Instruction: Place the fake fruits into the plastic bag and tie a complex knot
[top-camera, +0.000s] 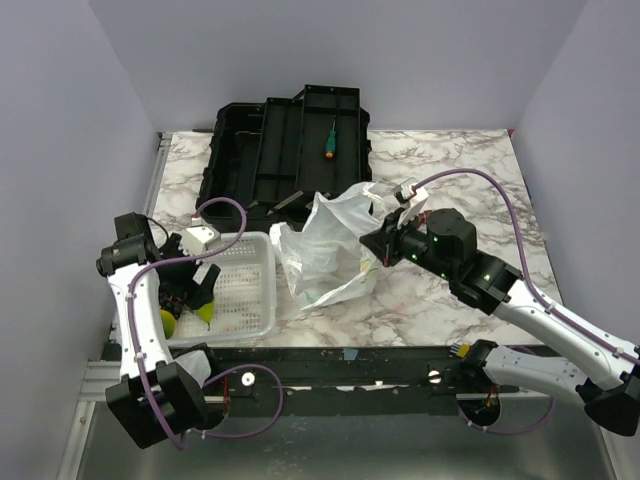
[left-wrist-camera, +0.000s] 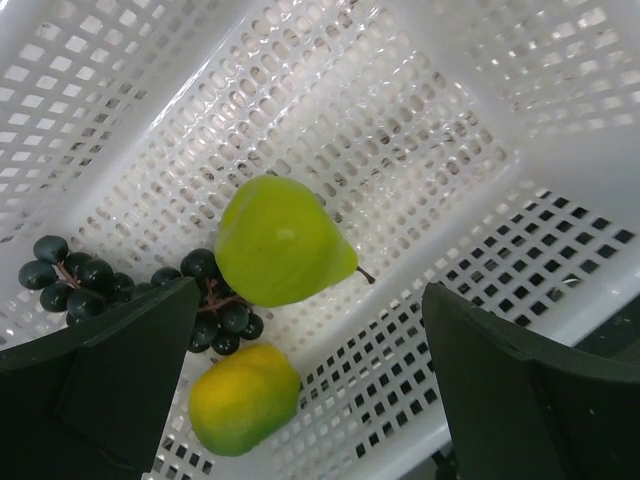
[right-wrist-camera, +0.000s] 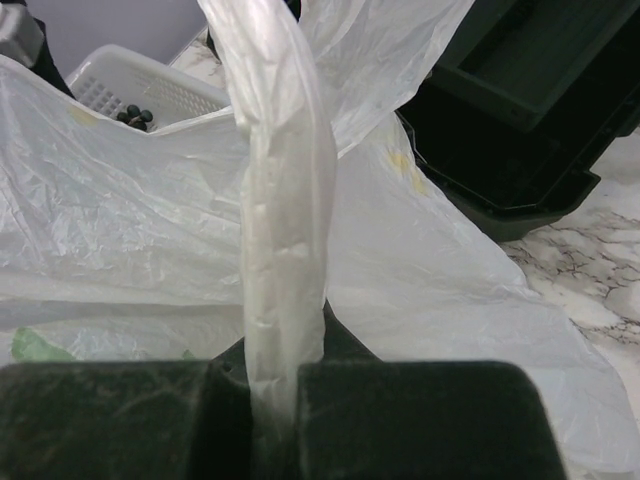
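The green pear is beside the dark grapes in the white basket, and my left gripper should close on its round body (top-camera: 204, 307) (left-wrist-camera: 276, 242).
A green pear (left-wrist-camera: 280, 240) and a smaller yellow-green fruit (left-wrist-camera: 243, 397) lie in the white perforated basket (left-wrist-camera: 430, 130), next to a bunch of dark grapes (left-wrist-camera: 75, 275). My left gripper (left-wrist-camera: 310, 400) is open and empty, low over the basket's near-left corner (top-camera: 195, 290), with the pear just below its fingers (left-wrist-camera: 110, 370). The plastic bag (top-camera: 325, 250) stands crumpled at the table's middle. My right gripper (top-camera: 385, 240) is shut on one twisted bag handle (right-wrist-camera: 285, 220), holding it up. No knot shows.
A black open toolbox (top-camera: 290, 140) at the back holds a green-handled screwdriver (top-camera: 329, 140). The basket (top-camera: 245, 290) sits left of the bag, near the table's front edge. The toolbox also shows right of the bag in the right wrist view (right-wrist-camera: 530, 100).
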